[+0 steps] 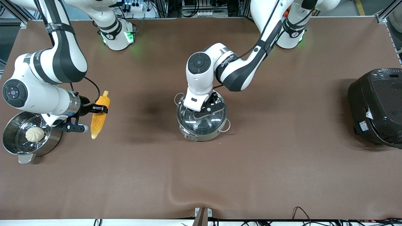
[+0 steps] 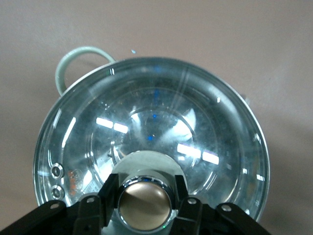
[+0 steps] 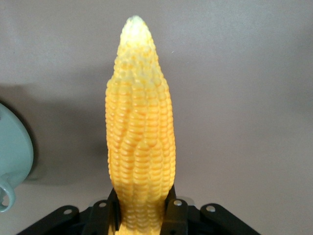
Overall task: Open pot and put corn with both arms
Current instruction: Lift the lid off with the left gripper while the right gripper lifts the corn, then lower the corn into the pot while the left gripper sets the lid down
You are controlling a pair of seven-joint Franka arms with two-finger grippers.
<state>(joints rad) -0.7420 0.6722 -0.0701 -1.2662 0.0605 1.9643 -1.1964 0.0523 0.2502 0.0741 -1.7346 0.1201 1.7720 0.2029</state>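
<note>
The robot's left gripper needs to release the glass lid, now over the pot, on the table [image 1: 290, 127] between the shiny steel pot and the black rice cooker.
The shiny steel pot [image 1: 202, 134] with wire loop handles stands mid-table, its glass lid [image 1: 209, 118] over it. My left gripper [image 1: 204, 108] is above it, shut on the lid's copper-coloured knob [image 2: 145, 205], one finger on each side in the left wrist view [image 2: 145, 193]. I cannot tell whether the lid rests on the rim or is just off it. My right gripper [image 1: 100, 109] is shut on the yellow corn [image 1: 100, 116] and holds it above the table toward the right arm's end. In the right wrist view [image 3: 144, 215] the corn [image 3: 139, 137] points away from the jaws.
A steel steamer pot [image 1: 12, 147] holding a white bun [image 1: 35, 134] stands under the right arm's wrist, beside the corn; it is out of the right wrist view [image 3: 12, 156]. A large black rice cooker [image 1: 377, 106] stands at the left arm's end.
</note>
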